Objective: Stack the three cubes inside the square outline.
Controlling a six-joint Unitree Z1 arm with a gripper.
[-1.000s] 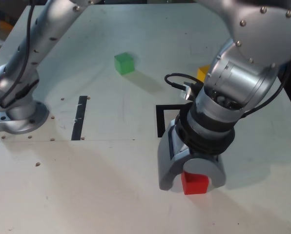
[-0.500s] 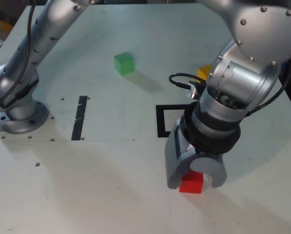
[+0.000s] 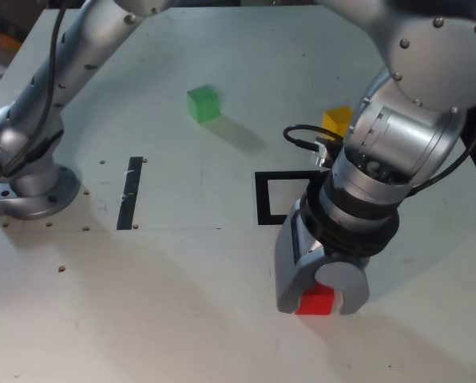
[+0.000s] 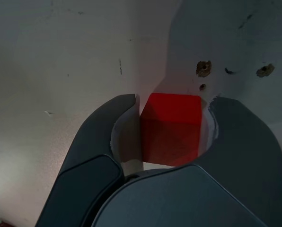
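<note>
Next, my gripper sets the red cube down on the white patch within the black tape outline (image 3: 288, 194).
My gripper (image 3: 318, 297) points down at the table near its front edge, shut on the red cube (image 3: 315, 301). In the wrist view both grey fingers press the red cube (image 4: 171, 128) from either side, with the gripper (image 4: 171, 106) low over the table. The square outline (image 3: 263, 198) of black tape lies just behind the gripper, partly hidden by the arm. A green cube (image 3: 203, 104) sits alone farther back to the exterior view's left. A yellow cube (image 3: 336, 121) peeks out behind the wrist at the back right.
A straight black tape strip (image 3: 130, 192) lies to the exterior view's left of the outline. The arm's base (image 3: 30, 187) is bolted at the table's left edge. Small screw holes (image 4: 203, 68) dot the white tabletop.
The jaws have closed onto the red cube. The wrist shifted slightly toward the exterior view's right, uncovering more of the square outline and the yellow cube.
</note>
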